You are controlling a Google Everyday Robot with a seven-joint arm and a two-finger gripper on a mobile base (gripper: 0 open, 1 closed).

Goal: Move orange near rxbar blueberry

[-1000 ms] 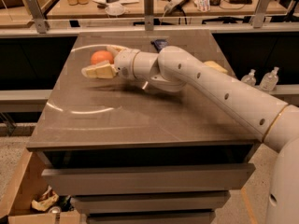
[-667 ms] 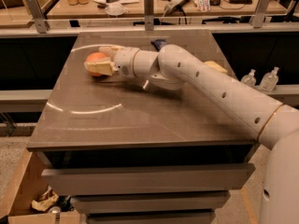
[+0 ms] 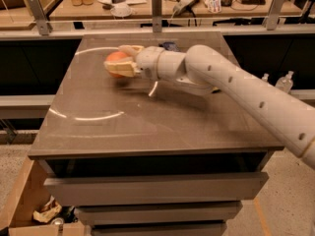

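The rxbar blueberry (image 3: 178, 54) is near the back edge of the brown table. I will let go of the orange from my gripper just in front of it.
The orange (image 3: 114, 61) is at the back left of the brown table (image 3: 147, 127), between the two pale fingers of my gripper (image 3: 121, 61). One finger lies over its top and the other under its front side, so the gripper is shut on it. The arm reaches in from the right. The rxbar blueberry (image 3: 170, 45) shows only as a small dark blue patch at the table's back edge, just behind my wrist and to the right of the orange; most of it is hidden by the arm.
A rail with metal posts (image 3: 156, 6) runs behind the table, with a cluttered bench beyond it. Plastic bottles (image 3: 285, 80) stand off the table's right side. An open cardboard box (image 3: 29, 215) sits on the floor at lower left.
The gripper has closed around the orange and has shifted a little to the right with it, toward the blue bar.
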